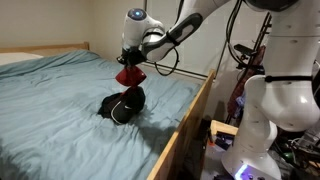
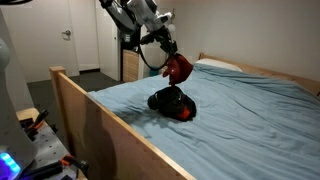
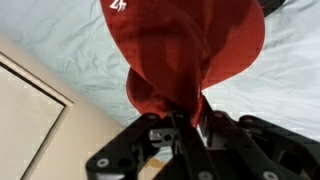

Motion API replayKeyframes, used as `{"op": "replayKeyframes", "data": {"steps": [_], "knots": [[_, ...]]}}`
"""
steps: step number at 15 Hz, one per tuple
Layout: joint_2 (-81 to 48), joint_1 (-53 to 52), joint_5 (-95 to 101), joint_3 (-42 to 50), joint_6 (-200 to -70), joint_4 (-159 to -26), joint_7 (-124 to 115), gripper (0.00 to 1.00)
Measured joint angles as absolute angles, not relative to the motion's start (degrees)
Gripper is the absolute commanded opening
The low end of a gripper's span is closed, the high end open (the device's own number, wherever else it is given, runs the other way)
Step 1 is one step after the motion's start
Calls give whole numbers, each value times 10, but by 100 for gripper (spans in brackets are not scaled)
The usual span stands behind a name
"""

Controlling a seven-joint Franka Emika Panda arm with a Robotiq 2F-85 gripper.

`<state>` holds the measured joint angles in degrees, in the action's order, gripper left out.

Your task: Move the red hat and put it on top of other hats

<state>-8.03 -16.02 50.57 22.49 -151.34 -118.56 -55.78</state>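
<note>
My gripper will let go of the red hat on the near side of the black hats [image 1: 132,112], toward the wooden rail.
The red hat [image 1: 128,73] hangs from my gripper [image 1: 131,61], held in the air a little above the heap of black hats [image 1: 122,105] on the bed. In an exterior view the red hat [image 2: 178,68] hangs above and slightly beyond the black hats [image 2: 172,103]. In the wrist view the red hat [image 3: 190,50] fills the upper frame, its white mark showing at the top, and the gripper fingers [image 3: 188,128] are shut on a fold of its fabric. The black hats are mostly hidden in the wrist view.
The light blue bedsheet [image 1: 60,110] covers the bed. A wooden bed frame rail [image 1: 185,125] runs along the side and also shows in an exterior view [image 2: 95,120]. A white robot body [image 1: 275,100] stands beside the bed.
</note>
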Motion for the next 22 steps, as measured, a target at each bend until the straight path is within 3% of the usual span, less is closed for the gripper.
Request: {"op": "replayKeyframes", "data": {"steps": [8,15,22], "knots": [[-97,-61,454,102,-1523,-1265,-557,2],[-135,-18,330,70,-1687,-1324,-479,2],[-99,-10,314,61,-1692,-1319,-456,2]]}}
